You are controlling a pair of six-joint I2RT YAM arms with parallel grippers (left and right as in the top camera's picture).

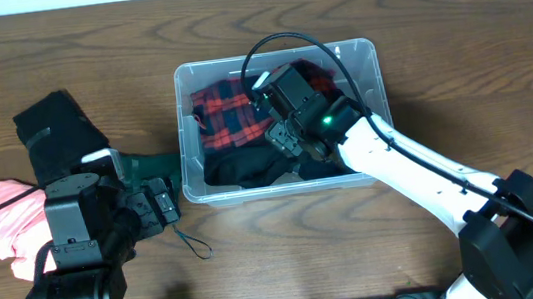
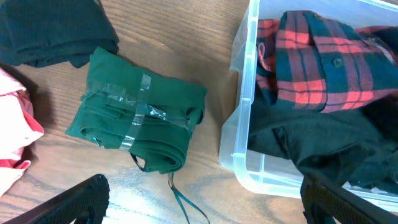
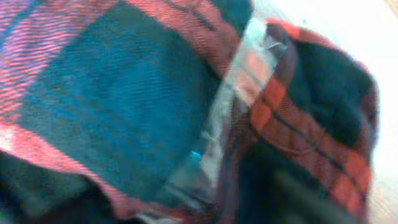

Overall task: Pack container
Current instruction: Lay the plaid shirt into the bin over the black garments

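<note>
The green bundle is beside the clear plastic container. Next, my left gripper goes next to the taped middle (image 1: pixel 146 177) (image 2: pixel 144 115) of that bundle and closes there.
The clear plastic container (image 1: pixel 363 54) stands mid-table and holds a red plaid shirt (image 1: pixel 224 114) and a black garment (image 1: pixel 248 167). My right gripper (image 1: pixel 283 133) is down inside the container over the clothes. Its wrist view is a blurred close-up of the taped plaid shirt (image 3: pixel 124 93), and its fingers do not show clearly. My left gripper (image 2: pixel 205 205) is open and empty, high over the table just left of the container (image 2: pixel 239 118). A green folded bundle (image 2: pixel 140 118) wrapped in clear tape lies just ahead of it, beside the container wall.
A black cloth (image 1: pixel 55 131) lies at the far left and also shows in the left wrist view (image 2: pixel 50 31). A pink garment (image 1: pixel 3 225) lies at the left front. A thin green cord (image 2: pixel 183 199) trails from the bundle.
</note>
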